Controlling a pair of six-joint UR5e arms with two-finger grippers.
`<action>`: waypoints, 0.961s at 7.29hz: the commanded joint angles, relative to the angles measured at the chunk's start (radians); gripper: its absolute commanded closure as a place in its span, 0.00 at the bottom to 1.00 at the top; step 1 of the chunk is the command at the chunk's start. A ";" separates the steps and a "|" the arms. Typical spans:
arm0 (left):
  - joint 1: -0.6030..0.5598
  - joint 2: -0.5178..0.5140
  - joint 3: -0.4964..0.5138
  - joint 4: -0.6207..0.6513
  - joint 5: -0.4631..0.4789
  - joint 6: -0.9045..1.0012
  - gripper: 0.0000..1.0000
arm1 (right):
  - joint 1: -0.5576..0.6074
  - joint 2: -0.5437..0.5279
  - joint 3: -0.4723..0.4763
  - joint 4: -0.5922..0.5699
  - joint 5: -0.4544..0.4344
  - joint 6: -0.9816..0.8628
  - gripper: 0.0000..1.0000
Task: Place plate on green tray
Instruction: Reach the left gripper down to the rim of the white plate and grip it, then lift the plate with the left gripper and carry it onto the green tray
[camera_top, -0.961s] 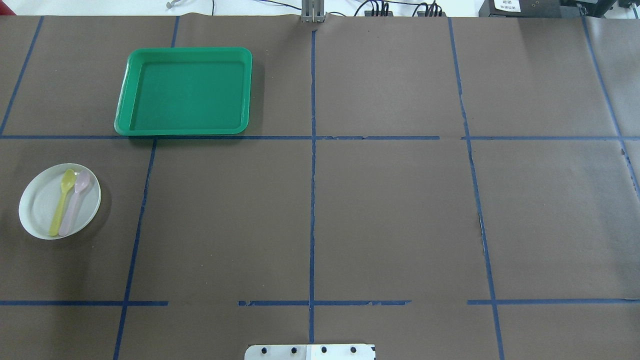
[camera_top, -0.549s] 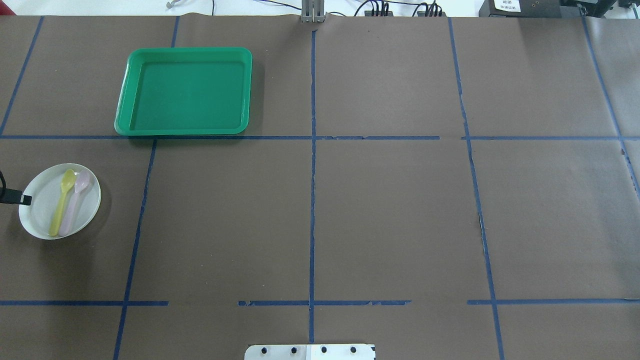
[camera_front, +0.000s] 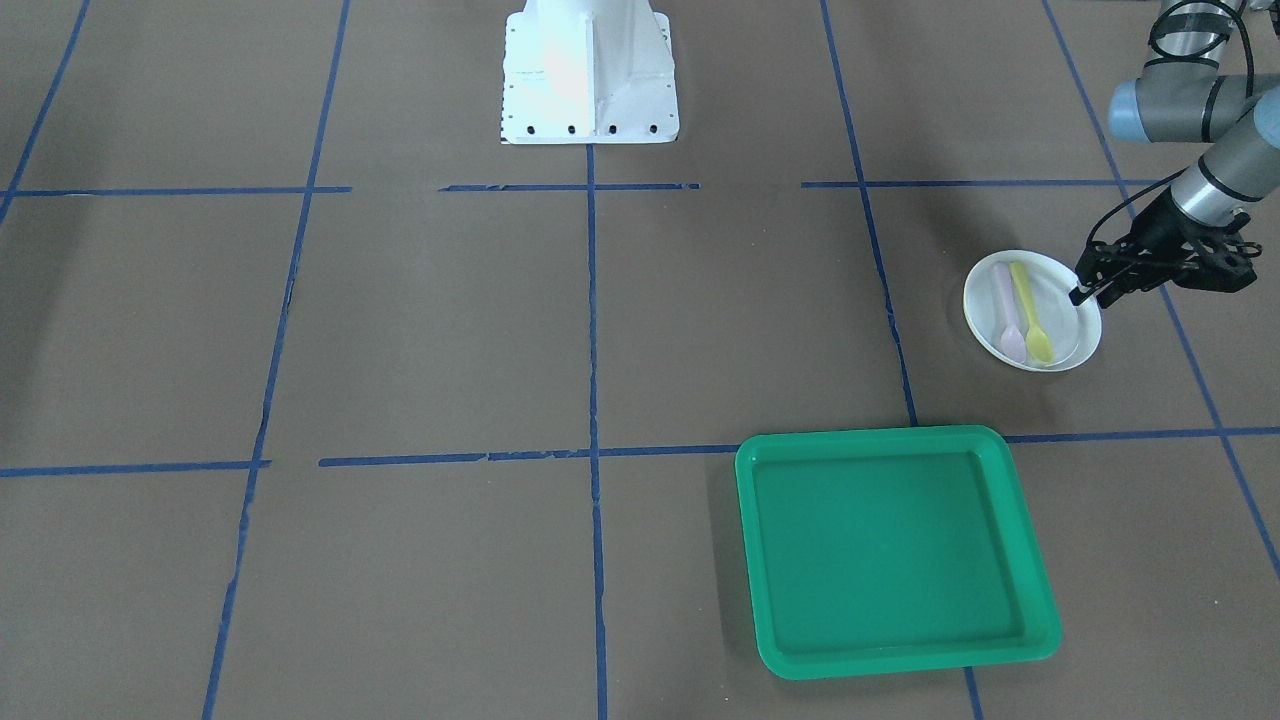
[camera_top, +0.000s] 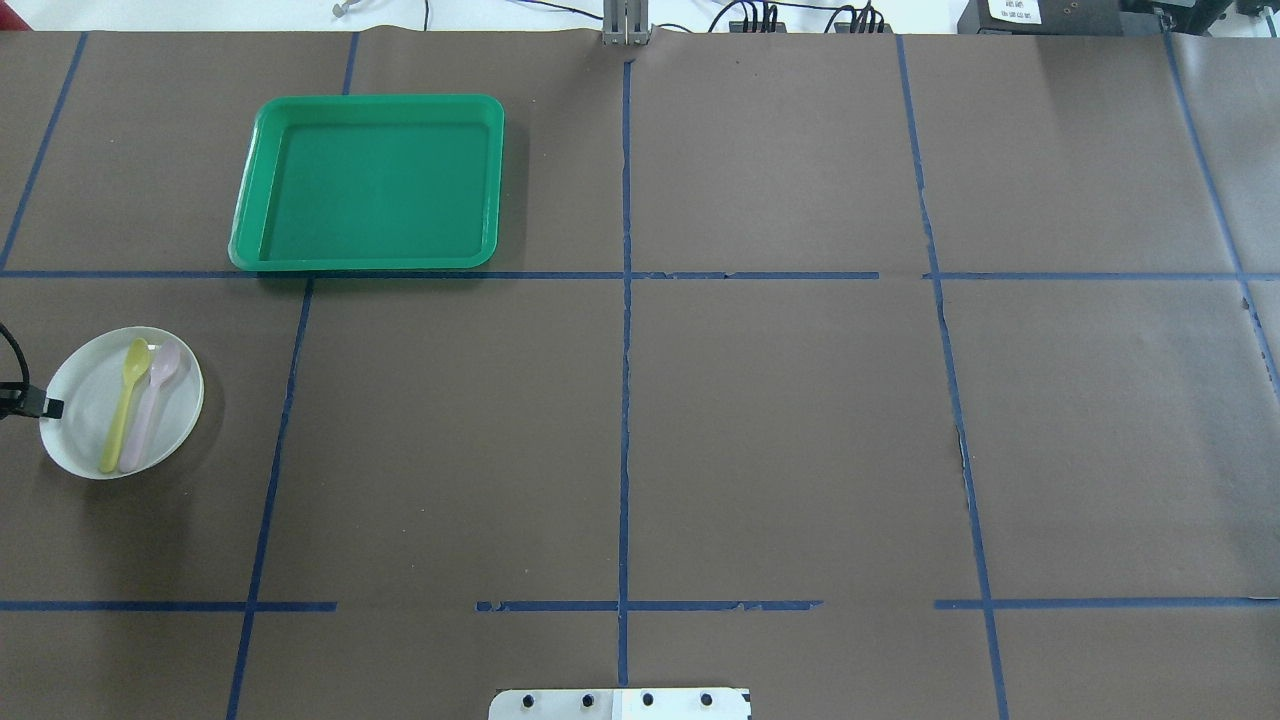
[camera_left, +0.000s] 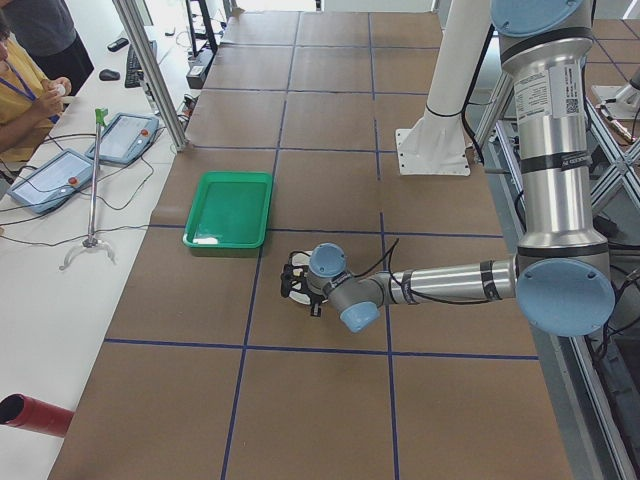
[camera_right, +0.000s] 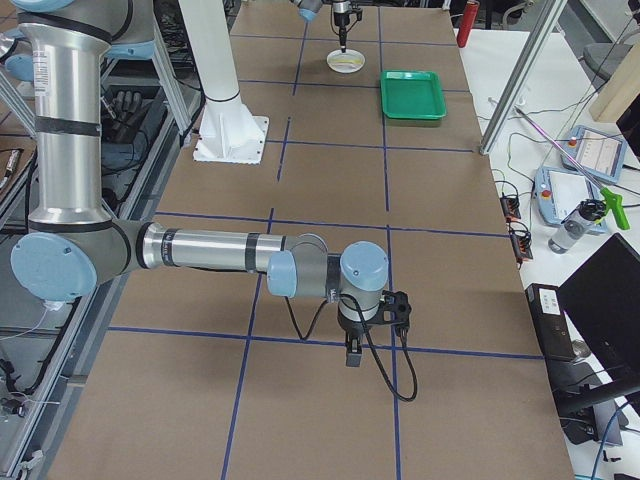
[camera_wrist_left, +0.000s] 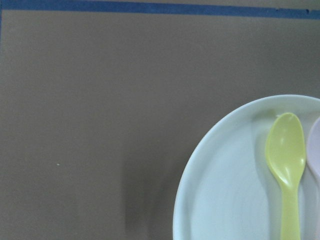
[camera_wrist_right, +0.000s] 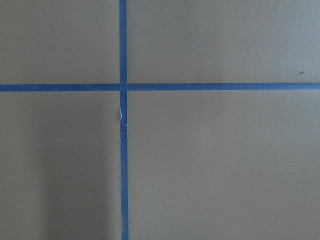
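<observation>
The white plate with its spoons will come to rest on the middle of the green tray (camera_front: 895, 566), where my left gripper needs to let go of it.
The white plate (camera_top: 80, 425) lies at the top view's left edge and holds a yellow spoon (camera_top: 124, 405) and a pink spoon (camera_top: 150, 405). It also shows in the front view (camera_front: 1062, 335) and the left wrist view (camera_wrist_left: 225, 190). The green tray (camera_top: 370, 180) lies empty, farther from me and to the right of the plate, and also shows in the front view (camera_front: 890, 545). My left gripper (camera_front: 1085, 293) is at the plate's outer rim, one fingertip (camera_top: 48, 406) over the rim; I cannot tell whether it is shut. My right gripper (camera_right: 352, 358) hangs over bare table far to the right, its state unclear.
Brown paper with blue tape lines covers the table. The robot's white base (camera_front: 590, 75) stands at the near middle edge. A side bench with tablets (camera_left: 50, 180) and a seated operator lies beyond the tray's end of the table.
My left gripper has come in from the left edge to the plate's rim and then sunk slightly. The plate has shifted a little to the right.
</observation>
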 joint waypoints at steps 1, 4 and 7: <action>-0.002 0.003 -0.007 0.002 -0.013 0.001 1.00 | 0.000 0.000 0.000 0.000 0.001 0.000 0.00; -0.121 -0.050 -0.017 0.005 -0.285 -0.002 1.00 | 0.000 0.000 0.000 0.000 0.001 0.000 0.00; -0.163 -0.379 0.002 0.411 -0.283 -0.105 1.00 | 0.000 0.000 0.000 0.000 0.000 0.000 0.00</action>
